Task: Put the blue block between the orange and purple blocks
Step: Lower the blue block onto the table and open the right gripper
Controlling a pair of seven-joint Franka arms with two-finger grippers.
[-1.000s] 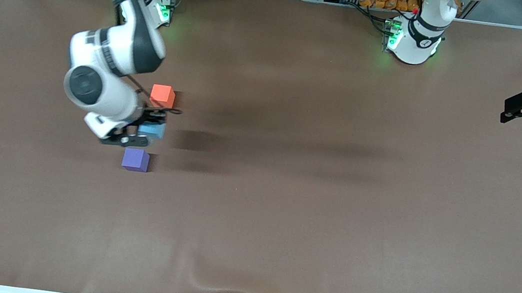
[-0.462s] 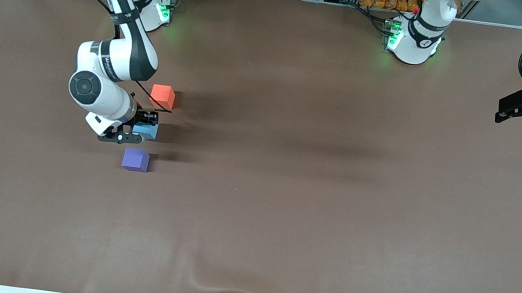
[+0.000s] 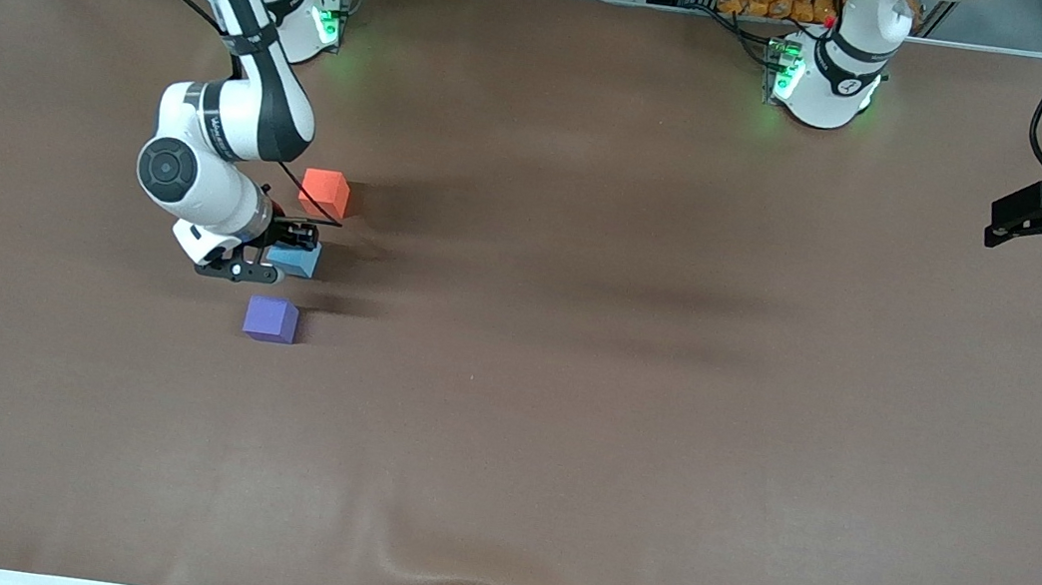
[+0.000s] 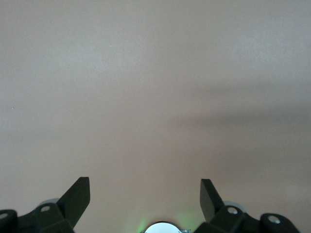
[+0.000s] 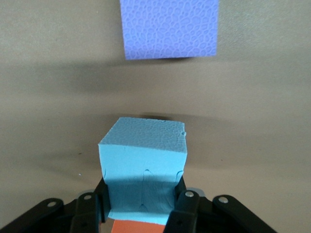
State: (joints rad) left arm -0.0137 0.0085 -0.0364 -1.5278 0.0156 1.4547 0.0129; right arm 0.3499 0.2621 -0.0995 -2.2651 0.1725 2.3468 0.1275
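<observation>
The blue block, now held low over the table, will go down on the brown table (image 3: 299, 253) just beyond the orange block, facing the purple block, as I set it there with my right gripper.
The blue block (image 3: 298, 259) is between the orange block (image 3: 325, 192) and the purple block (image 3: 271, 318), toward the right arm's end of the table. My right gripper (image 3: 276, 256) is shut on it, low over the brown table. In the right wrist view the fingers (image 5: 182, 204) pinch the blue block (image 5: 143, 160) at its sides. The purple block (image 5: 169, 29) lies ahead and a sliver of the orange block (image 5: 138, 227) shows under the jaws. My left gripper (image 3: 1019, 219) waits open over the left arm's end; the left gripper (image 4: 144, 189) sees only bare table.
The brown table cover (image 3: 565, 419) has a raised wrinkle at its near edge (image 3: 435, 563). The arms' bases (image 3: 826, 81) stand along the edge farthest from the front camera, with cables and clutter past it.
My right gripper has come down with the blue block and now sits lower between the orange and purple blocks. The left arm has drifted slightly.
</observation>
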